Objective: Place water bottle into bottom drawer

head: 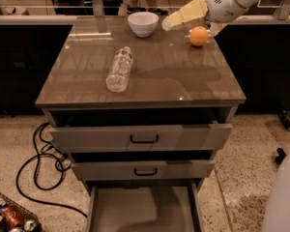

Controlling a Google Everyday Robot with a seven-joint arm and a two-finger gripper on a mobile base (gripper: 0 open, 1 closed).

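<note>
The robot's gripper should next move to the cap end (123, 56) of the water bottle on the cabinet top and close there.
The water bottle (120, 69) lies on its side on the cabinet top (183, 81), left of the middle, cap toward the back. The bottom drawer (142, 209) is pulled out below, its flat floor bare. My gripper (170, 22), pale yellow on a white arm, hovers over the back right of the top, next to the white bowl (143, 23). It is well behind and to the right of the bottle and holds nothing that I can see.
An orange ball (198, 36) sits at the back right of the top, under my wrist. The two upper drawers (144, 138) stand partly open. A black cable (36, 173) and a basket with cans (9, 219) lie on the floor at left.
</note>
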